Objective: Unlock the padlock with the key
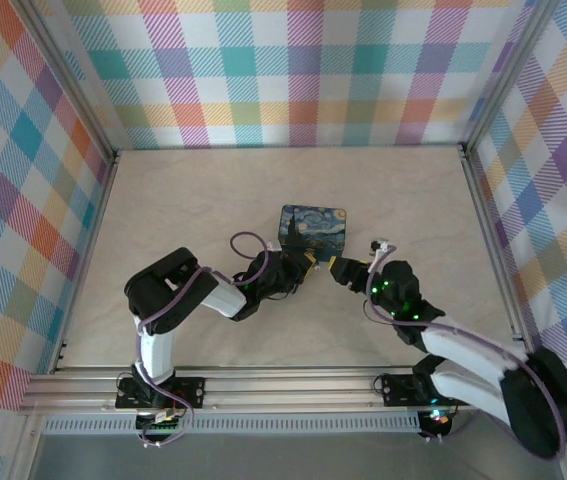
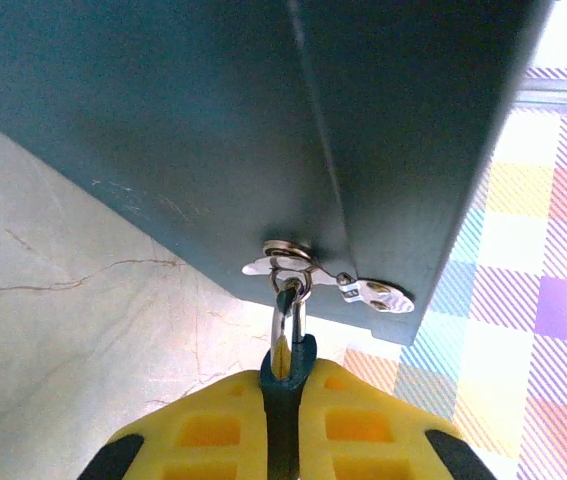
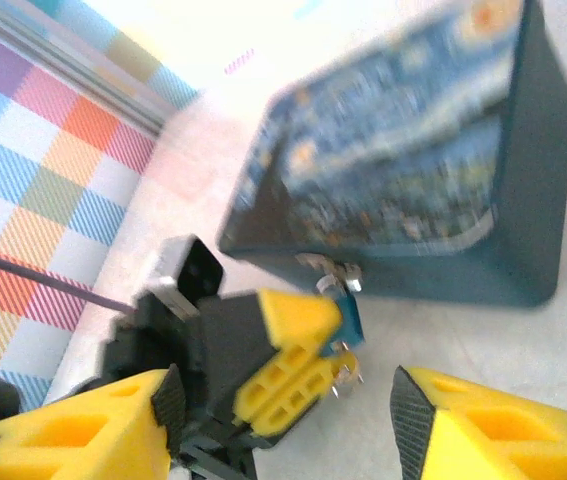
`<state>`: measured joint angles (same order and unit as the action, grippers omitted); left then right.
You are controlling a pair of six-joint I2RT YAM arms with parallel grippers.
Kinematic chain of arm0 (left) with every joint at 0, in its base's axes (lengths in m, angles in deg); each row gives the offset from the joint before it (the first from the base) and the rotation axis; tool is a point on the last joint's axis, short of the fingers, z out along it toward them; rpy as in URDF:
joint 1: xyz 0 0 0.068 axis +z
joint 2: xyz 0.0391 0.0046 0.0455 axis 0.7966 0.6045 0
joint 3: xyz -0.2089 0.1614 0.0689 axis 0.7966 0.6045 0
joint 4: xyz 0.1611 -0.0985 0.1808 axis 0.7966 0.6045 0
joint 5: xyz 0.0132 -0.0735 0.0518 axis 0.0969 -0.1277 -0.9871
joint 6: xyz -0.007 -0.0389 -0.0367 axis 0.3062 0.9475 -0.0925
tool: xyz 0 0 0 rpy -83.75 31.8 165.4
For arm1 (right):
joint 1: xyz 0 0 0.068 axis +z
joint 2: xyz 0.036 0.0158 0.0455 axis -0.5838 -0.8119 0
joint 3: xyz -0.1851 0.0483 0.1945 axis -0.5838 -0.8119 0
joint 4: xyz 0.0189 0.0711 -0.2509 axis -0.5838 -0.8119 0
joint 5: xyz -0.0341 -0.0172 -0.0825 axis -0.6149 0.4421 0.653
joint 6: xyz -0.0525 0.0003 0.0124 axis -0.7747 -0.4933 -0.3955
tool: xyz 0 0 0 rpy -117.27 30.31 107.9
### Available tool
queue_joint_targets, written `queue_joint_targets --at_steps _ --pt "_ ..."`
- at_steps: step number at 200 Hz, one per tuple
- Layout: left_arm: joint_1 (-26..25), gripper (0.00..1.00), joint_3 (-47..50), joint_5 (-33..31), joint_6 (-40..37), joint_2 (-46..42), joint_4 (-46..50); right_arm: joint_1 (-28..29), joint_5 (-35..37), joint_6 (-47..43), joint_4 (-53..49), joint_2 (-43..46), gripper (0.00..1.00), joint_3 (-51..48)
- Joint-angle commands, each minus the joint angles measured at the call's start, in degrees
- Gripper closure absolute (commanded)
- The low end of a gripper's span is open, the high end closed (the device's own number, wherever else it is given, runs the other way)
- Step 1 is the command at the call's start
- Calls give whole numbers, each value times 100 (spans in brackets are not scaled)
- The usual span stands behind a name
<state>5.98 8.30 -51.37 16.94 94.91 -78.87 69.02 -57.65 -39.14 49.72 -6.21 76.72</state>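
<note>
The padlock's shackle is still closed through the hasp's ring, so my right gripper's open fingers should roll over and pinch the key [image 3: 346, 373] before they turn it.
The small blue padlock [image 2: 291, 362] hangs by its silver shackle [image 2: 285, 318] from the ring of the metal hasp [image 2: 293, 268] on the dark-blue painted box [image 1: 315, 228]. My left gripper [image 2: 285, 388] is shut on the padlock body, its yellow fingers [image 3: 298, 355] pressed together on both sides. In the right wrist view the padlock [image 3: 349, 316] pokes out past those fingers, and a tiny silvery key [image 3: 347, 373] juts from its lower end, blurred. My right gripper [image 3: 288, 412] stands open just in front of the key, nothing between its fingers [image 3: 483, 430].
The box stands mid-table with both grippers meeting at its near edge [image 1: 318, 266]. A purple cable [image 1: 248, 240] loops over the left arm. Checked walls [image 1: 293, 70] enclose the pale tabletop [image 1: 193, 200], with bare room to the left and behind the box.
</note>
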Motion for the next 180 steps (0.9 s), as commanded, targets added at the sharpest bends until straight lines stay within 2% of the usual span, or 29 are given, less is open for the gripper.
queue_joint_targets --at_steps 1,31,66,89,128,141,180 --pt "-46 100 -109 73 167 -261 202 -10 307 -1672 -1129 804 33 145" --pt "-41 100 -160 110 183 -393 457 -8 -33 -2785 -1276 1246 30 229" --pt "-24 100 -261 243 327 -610 1009 131 -382 -4444 -2099 1233 29 646" --pt "3 100 -381 411 399 -684 1254 474 -29 -5717 -2443 1199 29 727" --pt "63 100 -381 475 506 -750 1362 1184 748 -7100 -2082 560 28 540" --pt "82 100 -376 503 518 -782 1385 1350 1076 -7420 -1983 231 28 596" --pt "104 100 -408 550 508 -820 1407 1469 1436 -8002 -1672 -598 29 733"
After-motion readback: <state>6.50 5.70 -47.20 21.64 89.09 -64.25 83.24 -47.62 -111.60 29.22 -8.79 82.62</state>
